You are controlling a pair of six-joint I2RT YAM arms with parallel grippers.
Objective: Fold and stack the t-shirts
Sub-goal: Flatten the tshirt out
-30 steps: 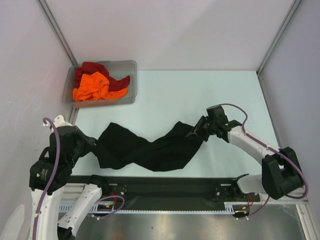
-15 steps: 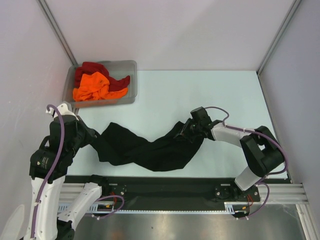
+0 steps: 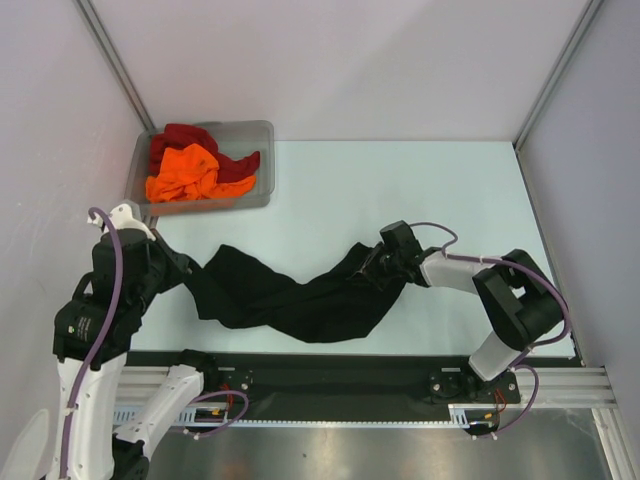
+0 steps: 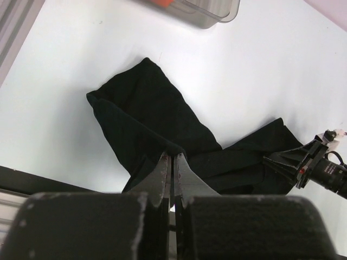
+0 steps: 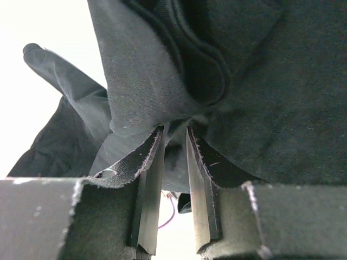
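Note:
My right gripper's open fingers have the black t-shirt's folds bunched around them, so I will close that gripper next and pinch a fold [image 5: 154,103] before I stretch the t-shirt wide.
The black t-shirt [image 3: 300,295] lies as a twisted, bunched band across the near table, reaching between both grippers. My left gripper [image 3: 186,272] is shut on its left end; in the left wrist view the fingertips [image 4: 172,157] pinch a fold of the black cloth [image 4: 146,119]. My right gripper [image 3: 377,268] is open at the right end; in the right wrist view its jaws [image 5: 173,131] stand narrowly apart with black cloth [image 5: 162,70] bunched around them. The orange shirt [image 3: 186,172] and the dark red shirt [image 3: 186,134] lie crumpled in the bin. The starburst mark is hidden.
The clear grey plastic bin [image 3: 263,131] stands at the back left corner of the pale table [image 3: 400,190]; its corner shows in the left wrist view [image 4: 209,15]. Walls with metal posts close in the sides. A black rail [image 3: 340,375] runs along the near edge.
My right gripper has moved left over the shirt's right end. The left arm shifted slightly and still holds its end.

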